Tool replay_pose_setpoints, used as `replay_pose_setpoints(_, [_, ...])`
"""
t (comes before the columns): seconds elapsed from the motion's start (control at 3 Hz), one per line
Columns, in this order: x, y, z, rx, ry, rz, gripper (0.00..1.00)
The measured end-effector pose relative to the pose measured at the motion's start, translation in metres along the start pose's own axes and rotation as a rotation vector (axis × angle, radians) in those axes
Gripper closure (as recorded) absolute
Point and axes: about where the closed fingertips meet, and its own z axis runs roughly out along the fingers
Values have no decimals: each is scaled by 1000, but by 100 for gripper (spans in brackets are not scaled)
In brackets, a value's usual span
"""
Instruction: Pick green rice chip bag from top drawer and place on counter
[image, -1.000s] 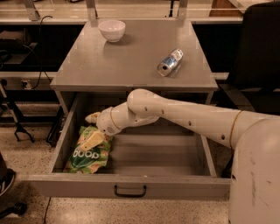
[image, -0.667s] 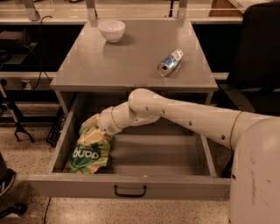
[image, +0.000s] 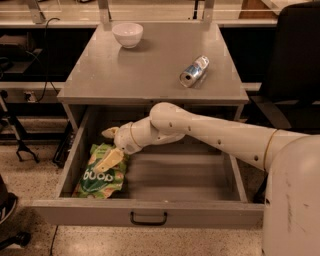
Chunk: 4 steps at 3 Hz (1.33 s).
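Observation:
One finger of the robot's gripper lies over the bag and the other sits behind the bag's upper edge, so next the gripper should close and pinch the bag's upper corner (image: 121, 164) before it lifts.
The green rice chip bag (image: 101, 173) lies flat in the left front corner of the open top drawer (image: 200, 212). My gripper (image: 108, 147) reaches down into the drawer's left side, at the bag's upper edge. It is open: one fingertip (image: 109, 160) lies over the top of the bag, while the other sits higher, behind the bag. The bag rests on the drawer floor. The grey counter (image: 150, 65) lies above the drawer.
A white bowl (image: 127, 34) stands at the counter's back left. A silver-blue can (image: 194, 71) lies on its side at the right. The drawer's black handle (image: 148, 219) faces the front. My arm crosses the drawer from the right. A black chair stands at far right.
My gripper has hardly shifted, but has opened wider at the bag's top edge. The bag has hardly moved.

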Motion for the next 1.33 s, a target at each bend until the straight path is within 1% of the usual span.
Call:
replay_pose_setpoints(0.33, [-2, 1, -1, 4, 1, -8, 0])
replay_pose_setpoints(0.67, [11, -4, 4, 5, 10, 12, 0])
replay_pose_setpoints(1.0, [25, -9, 8, 19, 21, 35, 23])
replay_pose_setpoints(1.33, [28, -10, 9, 29, 21, 38, 52])
